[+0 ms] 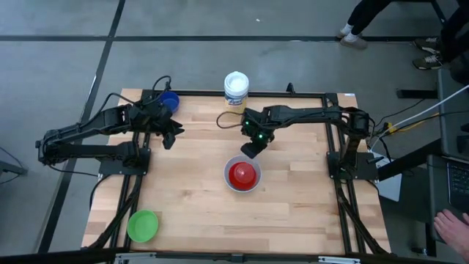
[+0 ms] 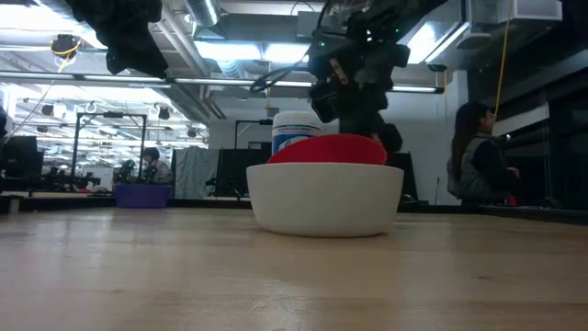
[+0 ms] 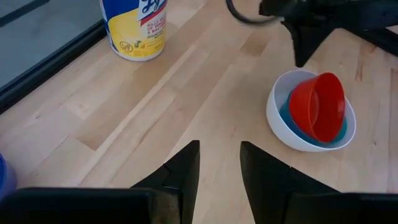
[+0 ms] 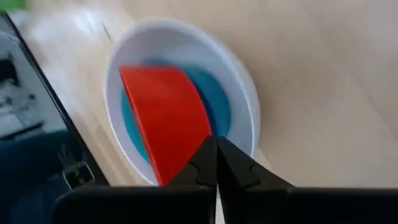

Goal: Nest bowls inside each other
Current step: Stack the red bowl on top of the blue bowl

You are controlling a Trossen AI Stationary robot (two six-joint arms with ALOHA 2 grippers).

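Observation:
I need to open my right gripper, grip the red bowl's rim (image 3: 329, 75), lift it clear and seat it level, because the red bowl leans crooked in the light blue bowl.
A white bowl (image 1: 242, 176) stands at the table's middle with a light blue bowl (image 3: 292, 118) nested in it. A red bowl (image 3: 317, 106) leans tilted inside them, one rim raised. My right gripper (image 1: 253, 149) is shut and slants down just above the red bowl's far rim (image 4: 205, 134). My left gripper (image 3: 221, 168) hangs open over the far left of the table, holding nothing. A dark blue bowl (image 1: 169, 100) sits at the far left edge beside it. A green bowl (image 1: 143, 225) rests at the near left corner. My right gripper's shut fingertips (image 4: 208, 152) stand right at the raised rim of the red bowl, coming from the far side and slanting down. I cannot tell whether they touch it.
A white canister with a yellow label (image 1: 236, 89) stands at the far edge behind the bowls. Bare wood lies to the right of the white bowl and along the near edge. People show in the room beyond the table.

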